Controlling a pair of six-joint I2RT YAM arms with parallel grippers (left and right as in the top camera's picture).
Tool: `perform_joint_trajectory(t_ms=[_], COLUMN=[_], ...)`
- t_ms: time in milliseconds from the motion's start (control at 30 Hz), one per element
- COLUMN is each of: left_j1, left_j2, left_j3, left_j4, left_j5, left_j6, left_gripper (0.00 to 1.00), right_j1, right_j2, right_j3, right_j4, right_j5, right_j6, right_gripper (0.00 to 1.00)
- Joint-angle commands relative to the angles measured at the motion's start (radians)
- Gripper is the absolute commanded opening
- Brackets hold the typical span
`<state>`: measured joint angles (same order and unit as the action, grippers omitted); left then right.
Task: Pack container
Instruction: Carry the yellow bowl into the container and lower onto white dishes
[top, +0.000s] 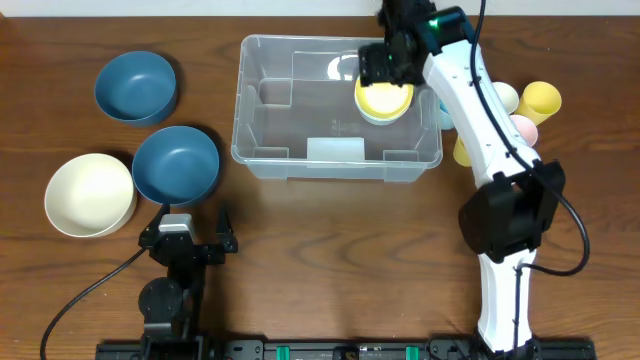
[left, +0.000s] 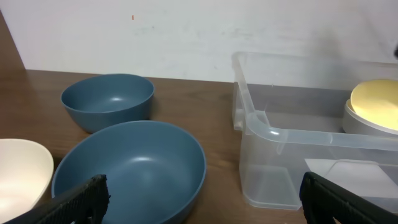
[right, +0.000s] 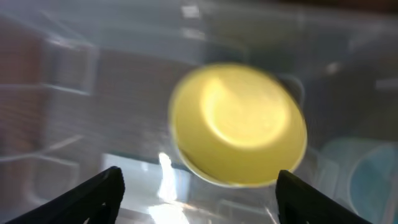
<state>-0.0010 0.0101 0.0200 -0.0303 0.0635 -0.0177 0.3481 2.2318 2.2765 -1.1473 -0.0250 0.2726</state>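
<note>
The yellow bowl sits at a slant in the paler bowl near the end of the container, so the robot's right gripper should grip the yellow bowl's rim (top: 388, 83) and move it inward.
The clear plastic container (top: 300, 165) stands at the table's middle back. A yellow bowl (top: 385, 100) lies inside it at the right end and seems nested in a paler bowl. My right gripper (top: 390, 62) hovers just above the yellow bowl (right: 239, 124), open, with both fingers (right: 199, 186) wide apart and holding nothing. My left gripper (top: 188, 222) is raised at the front left, open and empty. In the left wrist view its fingers (left: 202, 193) frame a blue bowl (left: 134, 171) and the container's corner (left: 292, 134), with the yellow bowl (left: 376, 102) behind.
Two blue bowls (top: 136, 86) (top: 176, 164) and a cream bowl (top: 90, 194) sit left of the container. Several small cups, yellow (top: 540, 100), pink (top: 524, 130) and white (top: 505, 97), stand right of it behind my right arm.
</note>
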Motion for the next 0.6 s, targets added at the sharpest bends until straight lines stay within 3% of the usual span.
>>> perform_joint_trajectory(t_ms=[0, 167, 567], left_j1=[0.003, 0.003, 0.003], left_j2=[-0.006, -0.006, -0.006], left_j3=[-0.016, -0.016, -0.016], left_j4=[-0.036, -0.036, -0.036], left_j5=[0.004, 0.004, 0.004], left_j6=[0.014, 0.014, 0.014], left_gripper=[0.98, 0.98, 0.98], right_j1=[-0.002, -0.005, -0.032], right_j2=[-0.023, -0.003, 0.119], right_j3=[0.034, 0.018, 0.018], right_j4=[0.005, 0.042, 0.096], right_j5=[0.002, 0.087, 0.133], right_j6=[-0.007, -0.008, -0.008], right_gripper=[0.75, 0.68, 0.66])
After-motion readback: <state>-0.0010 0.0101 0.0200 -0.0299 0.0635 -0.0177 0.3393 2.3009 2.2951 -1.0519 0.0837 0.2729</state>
